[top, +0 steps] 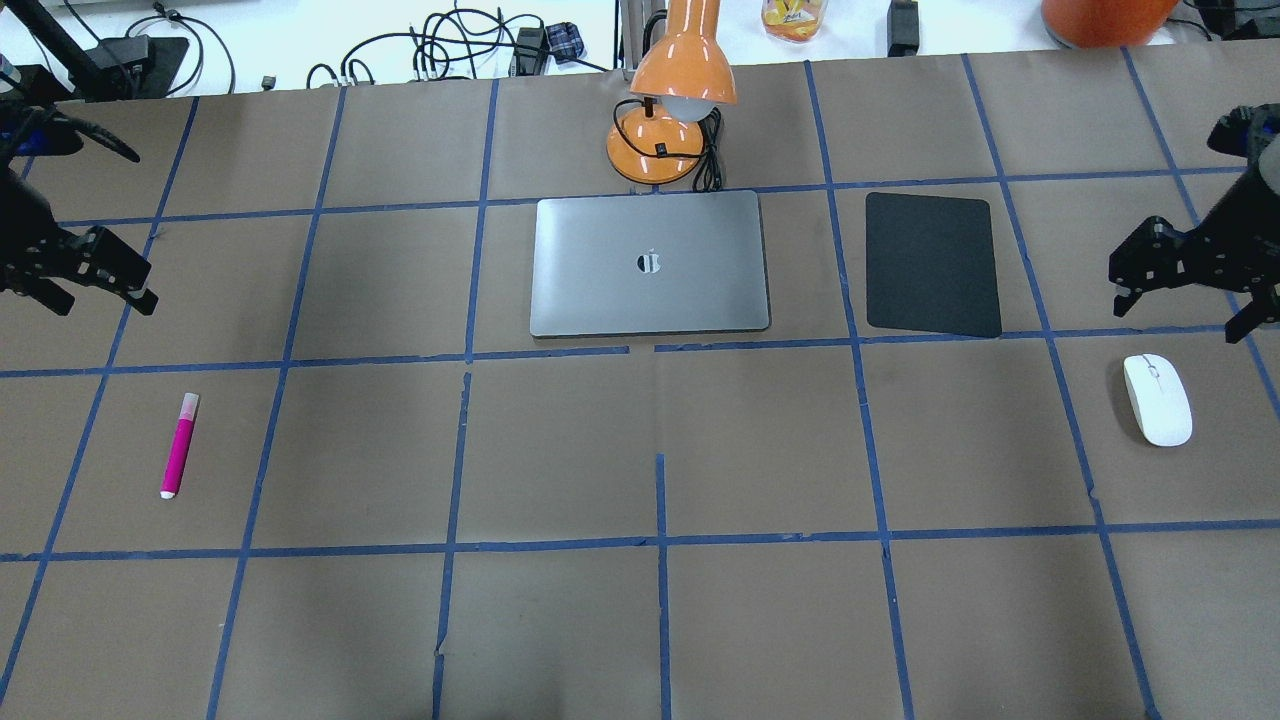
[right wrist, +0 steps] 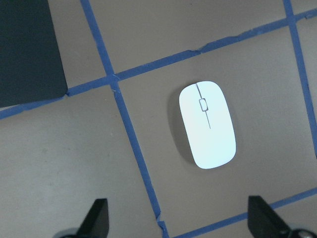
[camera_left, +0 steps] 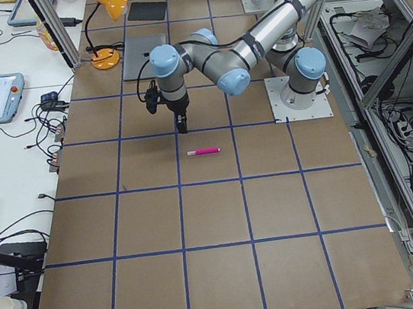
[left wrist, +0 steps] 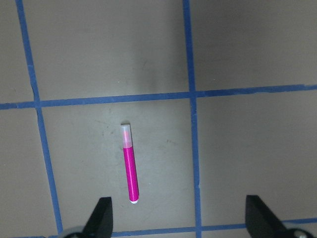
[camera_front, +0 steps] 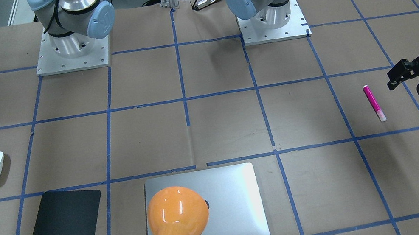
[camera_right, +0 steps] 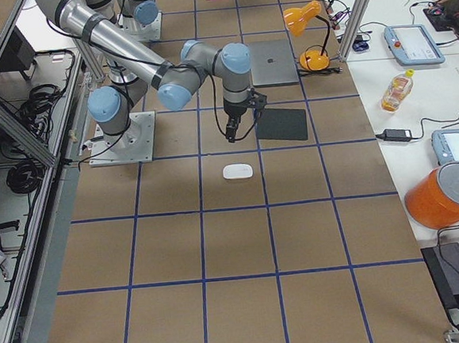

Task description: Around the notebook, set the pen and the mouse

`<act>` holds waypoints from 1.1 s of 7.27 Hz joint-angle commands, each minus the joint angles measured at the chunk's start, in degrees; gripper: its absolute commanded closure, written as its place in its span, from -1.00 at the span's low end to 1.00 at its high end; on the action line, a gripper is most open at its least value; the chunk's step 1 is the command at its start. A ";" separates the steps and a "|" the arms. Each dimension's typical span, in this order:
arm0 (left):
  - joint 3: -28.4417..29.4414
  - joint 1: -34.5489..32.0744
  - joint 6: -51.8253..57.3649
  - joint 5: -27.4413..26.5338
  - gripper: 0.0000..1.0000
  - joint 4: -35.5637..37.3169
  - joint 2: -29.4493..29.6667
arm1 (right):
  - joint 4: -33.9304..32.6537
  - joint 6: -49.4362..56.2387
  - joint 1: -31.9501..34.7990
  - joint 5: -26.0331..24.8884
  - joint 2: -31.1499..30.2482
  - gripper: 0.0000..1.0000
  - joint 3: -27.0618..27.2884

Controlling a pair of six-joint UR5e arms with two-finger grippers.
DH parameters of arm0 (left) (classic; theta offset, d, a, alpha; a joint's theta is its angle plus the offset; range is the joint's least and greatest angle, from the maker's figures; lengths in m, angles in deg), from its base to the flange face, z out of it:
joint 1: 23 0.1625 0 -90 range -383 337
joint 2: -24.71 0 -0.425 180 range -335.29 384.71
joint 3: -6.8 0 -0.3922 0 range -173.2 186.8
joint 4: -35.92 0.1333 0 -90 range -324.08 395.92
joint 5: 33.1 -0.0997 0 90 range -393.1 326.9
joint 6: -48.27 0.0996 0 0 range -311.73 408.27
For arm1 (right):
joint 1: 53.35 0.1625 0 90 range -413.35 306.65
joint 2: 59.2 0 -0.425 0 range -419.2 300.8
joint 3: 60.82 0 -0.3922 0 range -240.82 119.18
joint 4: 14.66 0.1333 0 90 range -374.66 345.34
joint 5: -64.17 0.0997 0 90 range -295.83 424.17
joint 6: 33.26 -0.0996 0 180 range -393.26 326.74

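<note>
The robot's right gripper will next grab the white mouse by its back half (right wrist: 212, 139), behind the scroll wheel, and squeeze the long sides of the mouse.
The magenta pen (top: 180, 445) lies flat on the brown table at the left, pale cap toward the far side. My left gripper (left wrist: 179, 218) hovers above it, open, with the pen (left wrist: 129, 163) just ahead of its spread fingers. At the right edge lies the white mouse (top: 1157, 399). My right gripper (right wrist: 178, 218) hangs open above it, the mouse (right wrist: 207, 125) ahead of its fingertips. The silver notebook (top: 650, 262) lies shut at the far middle, well apart from both.
A black pad (top: 932, 263) lies right of the notebook. An orange desk lamp (top: 665, 120) stands behind the notebook, its shade leaning over it. Blue tape lines grid the table. Both arm bases (camera_front: 73, 51) stand on the robot's side.
</note>
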 commanded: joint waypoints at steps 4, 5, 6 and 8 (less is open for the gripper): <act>-13.39 2.18 1.41 -0.03 -0.48 22.08 9.01 | -8.90 10.15 -5.76 4.23 9.92 -1.00 2.88; -13.56 2.18 1.32 -0.11 0.14 22.26 9.63 | -8.98 12.51 -6.46 4.42 10.56 -1.00 2.44; -13.65 2.27 1.23 -0.29 0.68 22.87 9.72 | -11.77 14.54 -6.55 4.60 11.52 -1.00 2.44; -13.22 2.70 1.06 -0.03 1.00 23.14 9.81 | -18.62 21.04 -6.55 4.60 15.38 -1.00 2.52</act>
